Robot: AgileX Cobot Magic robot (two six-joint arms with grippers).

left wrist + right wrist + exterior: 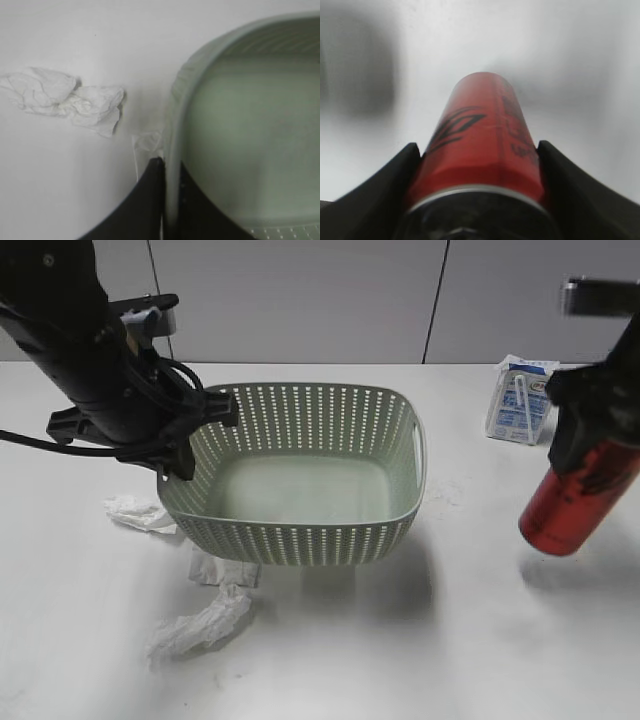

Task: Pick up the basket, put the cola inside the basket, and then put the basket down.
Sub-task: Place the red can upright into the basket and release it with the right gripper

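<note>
I should use my right gripper to set the cola upright on the basket's bottom (347, 508), in the half that is farther away from my left gripper.
The pale sage-green basket (400, 525) hangs tilted above the white table, its left side raised; its shadow lies below it. My left gripper (188, 445) is shut on the basket's left rim, one finger outside and one inside, as the left wrist view shows (169, 167) on the basket wall (172, 130). The basket is empty. My right gripper (590, 455) is shut on the red cola can (562, 515), held tilted in the air to the right of the basket. In the right wrist view the cola (480, 135) sits between both fingers (477, 150).
A small white-and-blue drink carton (520, 400) stands at the back right. Crumpled white tissues (200, 625) lie on the table below and left of the basket, also in the left wrist view (70, 102). A grey wall runs behind the table.
</note>
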